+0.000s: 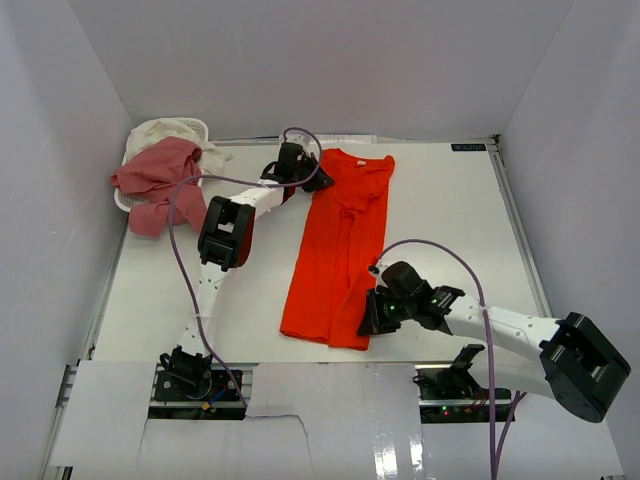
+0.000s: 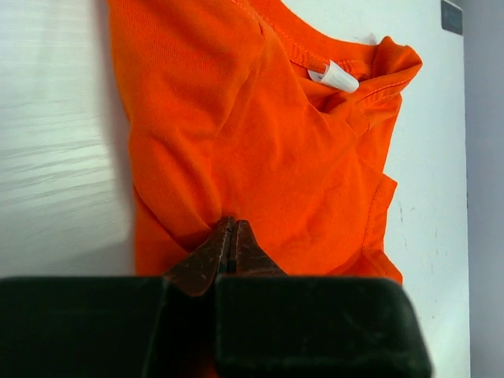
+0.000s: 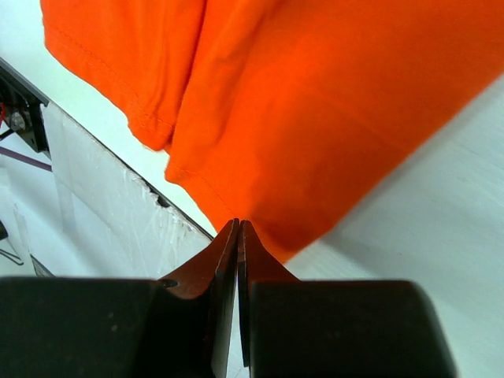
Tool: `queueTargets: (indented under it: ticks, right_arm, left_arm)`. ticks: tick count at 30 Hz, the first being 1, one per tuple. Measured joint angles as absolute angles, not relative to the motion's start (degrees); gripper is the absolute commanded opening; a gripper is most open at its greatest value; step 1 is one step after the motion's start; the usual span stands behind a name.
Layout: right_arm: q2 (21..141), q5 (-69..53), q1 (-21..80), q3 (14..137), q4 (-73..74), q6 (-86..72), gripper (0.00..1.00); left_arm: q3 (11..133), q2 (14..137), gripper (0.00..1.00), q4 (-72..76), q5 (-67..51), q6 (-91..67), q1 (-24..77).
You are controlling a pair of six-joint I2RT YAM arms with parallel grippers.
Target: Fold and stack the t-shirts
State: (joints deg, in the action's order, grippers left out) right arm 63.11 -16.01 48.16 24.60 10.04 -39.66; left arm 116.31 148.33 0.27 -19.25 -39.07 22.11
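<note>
Next, my left gripper lets go of the orange-red t-shirt's far edge on the white table, a little bit nearer to the basket (image 1: pixel 300 180) (image 2: pixel 118 218).
The orange-red t-shirt (image 1: pixel 338 245) lies on the white table as a long narrow strip, collar at the far end and hem at the near end. My left gripper (image 1: pixel 297 172) is shut on its far left edge near the collar; the fabric puckers toward the tips in the left wrist view (image 2: pixel 231 224), where the shirt (image 2: pixel 260 134) shows its white neck label. My right gripper (image 1: pixel 372 318) is shut on the near right hem corner, seen in the right wrist view (image 3: pixel 238 225) on the shirt (image 3: pixel 315 102). The dusty pink t-shirt (image 1: pixel 158 178) and the cream-white t-shirt (image 1: pixel 165 131) lie heaped at the far left.
A small white plastic basket (image 1: pixel 127 201) at the far left corner holds the pink and cream shirts, and the pink one spills over its side. White walls enclose the table. The table's near edge (image 3: pixel 118 177) runs just by the shirt's hem.
</note>
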Motion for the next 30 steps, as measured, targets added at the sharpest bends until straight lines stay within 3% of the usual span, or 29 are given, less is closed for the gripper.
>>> queueTargets:
  ticks: [11,22,24,25,26,30]
  right_arm:
    - [75.24,-17.65,49.60,28.36,5.26,-38.81,0.08]
    - [75.05,-16.51,49.65,27.53,4.73,-39.05,0.08]
    - [74.15,-16.25,49.65,27.27,5.41,-39.07,0.23]
    - [73.82,-16.23,49.65,27.27,5.72,-39.16,0.39]
    - [73.56,-16.29,49.65,27.27,5.85,-39.33,0.44]
    - [73.21,-16.03,50.04,29.71,7.57,-38.19,0.49]
  left_arm:
    - [105.95,141.62,0.00,1.34,-15.16,-40.53,15.79]
    - [107.68,141.67,0.00,-1.45,-15.20,-40.27,15.27]
    - [108.01,141.67,0.00,-2.11,-15.22,-40.25,15.27]
    - [108.20,141.67,0.00,-2.50,-15.25,-40.27,15.27]
    - [108.33,141.67,0.00,-2.76,-15.31,-40.27,15.27]
    - [108.68,141.67,0.14,-3.55,-15.73,-40.29,15.27]
